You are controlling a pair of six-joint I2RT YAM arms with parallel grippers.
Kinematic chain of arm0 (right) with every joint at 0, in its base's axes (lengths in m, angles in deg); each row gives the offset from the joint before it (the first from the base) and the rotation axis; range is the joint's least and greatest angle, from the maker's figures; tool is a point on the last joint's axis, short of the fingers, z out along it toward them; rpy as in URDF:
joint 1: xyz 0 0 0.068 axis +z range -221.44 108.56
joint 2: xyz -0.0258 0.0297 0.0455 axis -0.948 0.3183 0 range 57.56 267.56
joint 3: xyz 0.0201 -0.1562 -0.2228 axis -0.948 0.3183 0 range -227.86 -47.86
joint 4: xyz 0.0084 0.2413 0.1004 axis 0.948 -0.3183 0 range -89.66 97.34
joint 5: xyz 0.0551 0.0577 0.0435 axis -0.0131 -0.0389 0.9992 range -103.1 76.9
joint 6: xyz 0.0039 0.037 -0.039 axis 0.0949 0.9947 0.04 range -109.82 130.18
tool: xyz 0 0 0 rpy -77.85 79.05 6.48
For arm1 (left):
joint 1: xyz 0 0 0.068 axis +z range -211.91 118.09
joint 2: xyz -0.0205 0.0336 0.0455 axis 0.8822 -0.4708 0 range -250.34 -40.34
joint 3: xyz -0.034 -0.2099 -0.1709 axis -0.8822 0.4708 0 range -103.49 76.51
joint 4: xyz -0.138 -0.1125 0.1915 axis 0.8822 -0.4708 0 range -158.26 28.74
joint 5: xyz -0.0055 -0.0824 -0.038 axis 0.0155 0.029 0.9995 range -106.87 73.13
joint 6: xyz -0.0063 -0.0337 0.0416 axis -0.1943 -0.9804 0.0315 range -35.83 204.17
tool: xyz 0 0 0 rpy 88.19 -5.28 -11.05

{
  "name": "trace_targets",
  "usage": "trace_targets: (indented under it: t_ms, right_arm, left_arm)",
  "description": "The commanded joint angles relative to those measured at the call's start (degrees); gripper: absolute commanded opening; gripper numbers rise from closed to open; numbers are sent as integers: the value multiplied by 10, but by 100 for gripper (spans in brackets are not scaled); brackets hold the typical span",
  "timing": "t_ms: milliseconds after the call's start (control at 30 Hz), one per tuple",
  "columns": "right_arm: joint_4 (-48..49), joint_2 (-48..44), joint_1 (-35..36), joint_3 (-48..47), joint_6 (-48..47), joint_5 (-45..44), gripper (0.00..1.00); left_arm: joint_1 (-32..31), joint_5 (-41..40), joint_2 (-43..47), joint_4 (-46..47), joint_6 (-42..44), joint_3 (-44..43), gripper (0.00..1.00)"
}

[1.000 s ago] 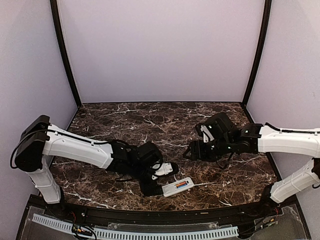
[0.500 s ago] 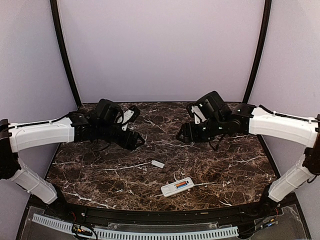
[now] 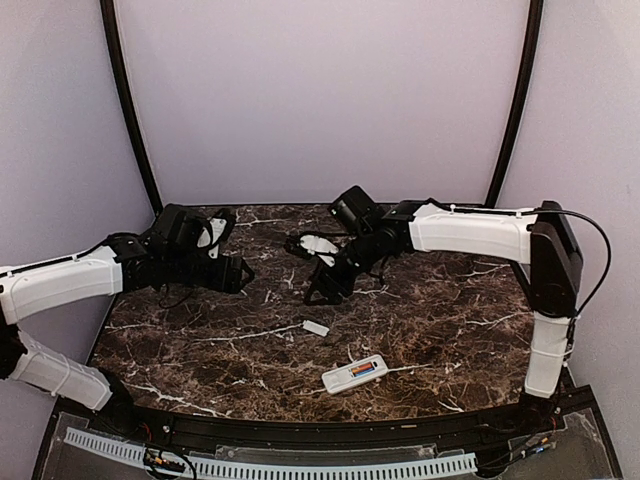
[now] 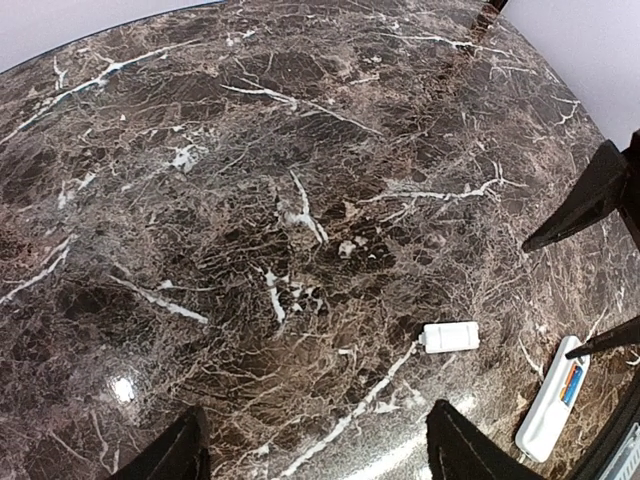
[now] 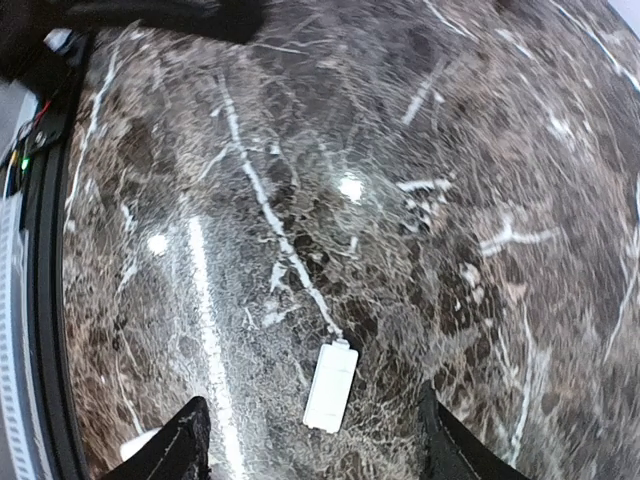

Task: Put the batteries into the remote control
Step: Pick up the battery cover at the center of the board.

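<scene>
The small white battery cover is behind the remote control, and my right gripper needs to next move down to it and close on the cover's tab end (image 3: 307, 325) (image 5: 340, 349).
The white remote control (image 3: 355, 374) lies back up near the table's front edge. Its compartment is uncovered, and the orange-red and bluish batteries (image 3: 366, 369) lie inside it. It also shows in the left wrist view (image 4: 553, 402), with the batteries (image 4: 572, 378) in it. A small white battery cover (image 3: 316, 327) lies loose on the marble behind the remote. My left gripper (image 3: 238, 272) hangs open and empty at the back left, far from both. My right gripper (image 3: 318, 290) is open and empty just above and behind the cover (image 5: 331, 387).
The dark marble table (image 3: 440, 330) has a raised black front rim (image 3: 300, 432). Black curved posts (image 3: 128, 110) stand at the back corners against the lilac walls. The two arms reach toward each other across the back middle.
The left arm has left the remote and pulled back to the back left. The cover now lies loose on the table. The right arm has swung left to above the cover.
</scene>
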Motion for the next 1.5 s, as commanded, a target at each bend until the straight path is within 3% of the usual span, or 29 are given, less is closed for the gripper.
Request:
trace_targets:
  t_ms: [0, 67, 200, 367, 533, 933, 1467]
  right_arm:
    - [-26, 31, 4, -41, -359, 98, 67]
    - [-28, 58, 4, -78, -356, 86, 67]
    - [-66, 126, 3, -195, -159, 29, 63]
    - [13, 100, 31, -105, -6, -84, 61]
    - [-34, 119, 58, -117, 88, -179, 55]
    - [-139, 220, 78, -212, 130, -233, 48]
    - [-160, 236, 98, -214, 128, -238, 35]
  left_arm:
    - [5, -27, 17, 0, 2, 18, 74]
    - [5, -29, 16, 0, 4, 17, 74]
    - [6, -37, 16, -2, 9, 16, 74]
    - [8, -34, 13, 3, 10, 16, 74]
    - [9, -26, 6, 5, 8, 13, 74]
    - [11, -16, 6, 10, 4, 17, 74]
    - [11, -10, -2, 13, 3, 17, 74]
